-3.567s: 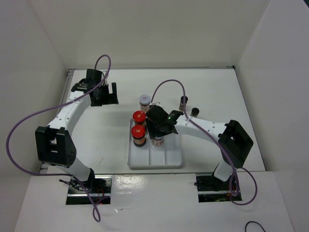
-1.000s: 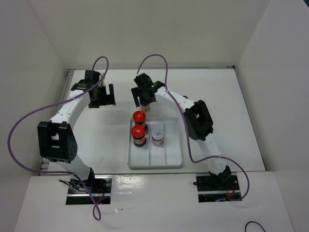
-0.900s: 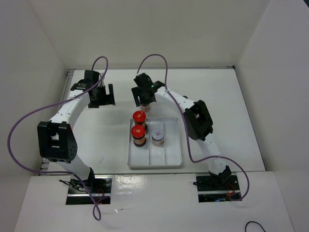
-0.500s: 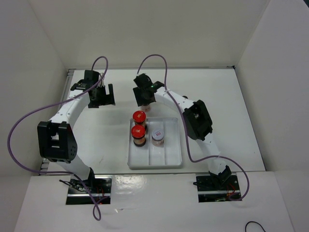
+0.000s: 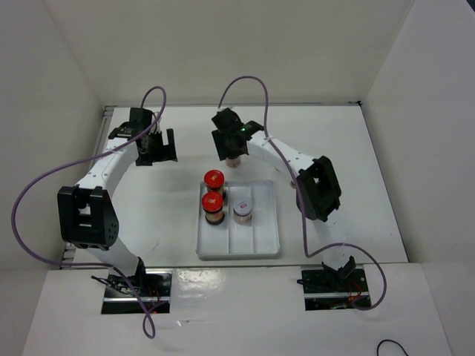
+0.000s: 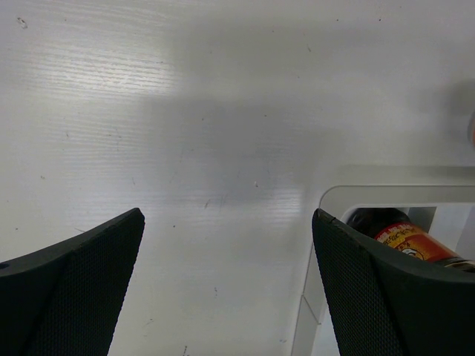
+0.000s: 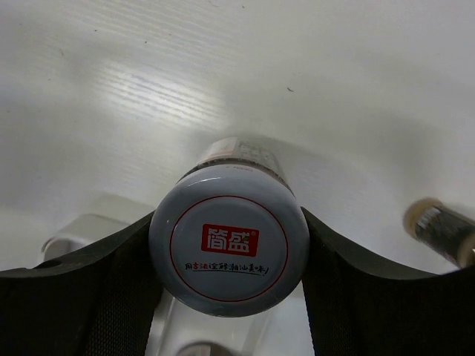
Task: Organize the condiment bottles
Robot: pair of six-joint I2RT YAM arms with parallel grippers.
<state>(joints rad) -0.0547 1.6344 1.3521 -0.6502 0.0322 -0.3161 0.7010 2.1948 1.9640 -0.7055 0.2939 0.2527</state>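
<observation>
I need to use my right gripper to let go of the white-lidded jar, now held just behind the tray, in the tray's middle compartment (image 5: 240,193) (image 7: 211,324), behind the other white-lidded jar.
My right gripper (image 5: 231,142) is shut on a white-lidded jar (image 7: 228,248) with pinkish contents. It holds the jar upright just behind the far edge of the white divided tray (image 5: 264,245); in the top view only the jar's base (image 5: 234,159) shows. In the tray stand two red-lidded jars (image 5: 214,179) (image 5: 213,201) and another white-lidded jar (image 5: 242,207). Two small dark-lidded jars (image 7: 438,226) stand on the table to the right. My left gripper (image 5: 157,154) is open and empty over bare table left of the tray; its view shows the tray corner (image 6: 349,194) and a red-lidded jar (image 6: 404,234).
White walls enclose the table on the left, back and right. The right arm stretches across the table right of the tray (image 5: 297,159) and hides what lies under it. Purple cables loop above both arms.
The right arm left a white-lidded jar in the tray, went back to the second one, closed on it and has now shifted slightly right with it. The left arm has barely moved.
</observation>
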